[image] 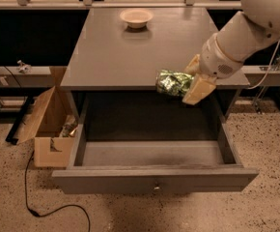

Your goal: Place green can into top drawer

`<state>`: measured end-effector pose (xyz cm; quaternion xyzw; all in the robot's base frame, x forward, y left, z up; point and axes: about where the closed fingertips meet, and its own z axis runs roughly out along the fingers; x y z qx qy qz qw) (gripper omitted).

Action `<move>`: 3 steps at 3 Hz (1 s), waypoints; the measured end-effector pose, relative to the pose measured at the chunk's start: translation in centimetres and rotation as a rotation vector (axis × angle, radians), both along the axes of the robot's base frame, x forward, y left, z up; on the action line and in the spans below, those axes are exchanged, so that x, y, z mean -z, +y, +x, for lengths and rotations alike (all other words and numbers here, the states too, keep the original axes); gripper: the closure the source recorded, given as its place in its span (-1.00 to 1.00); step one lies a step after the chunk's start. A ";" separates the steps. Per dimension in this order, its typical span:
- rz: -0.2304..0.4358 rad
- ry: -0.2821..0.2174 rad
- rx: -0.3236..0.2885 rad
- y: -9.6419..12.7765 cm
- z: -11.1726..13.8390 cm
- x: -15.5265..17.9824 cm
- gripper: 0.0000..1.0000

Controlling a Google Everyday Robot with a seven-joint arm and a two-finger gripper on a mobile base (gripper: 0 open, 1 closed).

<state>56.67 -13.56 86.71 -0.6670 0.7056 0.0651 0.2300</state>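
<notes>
The robot's gripper should release the green can toward the back middle of the open drawer's grey bottom (159, 132). The can is now held above the drawer's back.
The green can (173, 82) lies on its side in my gripper (192, 80), which is shut on it. The gripper holds the can in the air at the front edge of the grey cabinet top (125, 52), above the back of the top drawer (152, 153). The drawer is pulled wide open and shows a bare grey floor. Its flat front panel has a small central knob (156, 188). My white arm (246, 30) reaches in from the upper right.
A pale round bowl (136, 17) sits at the back of the cabinet top. An open cardboard box (48, 124) stands on the floor left of the cabinet. A black cable (38, 202) trails over the speckled floor at the front left.
</notes>
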 end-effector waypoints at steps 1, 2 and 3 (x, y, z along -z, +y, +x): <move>0.004 0.089 0.037 0.8 -3.8 5.0 1.00; 0.004 0.089 0.037 0.8 -3.8 5.0 1.00; 0.028 0.140 0.075 0.7 -3.4 9.7 1.00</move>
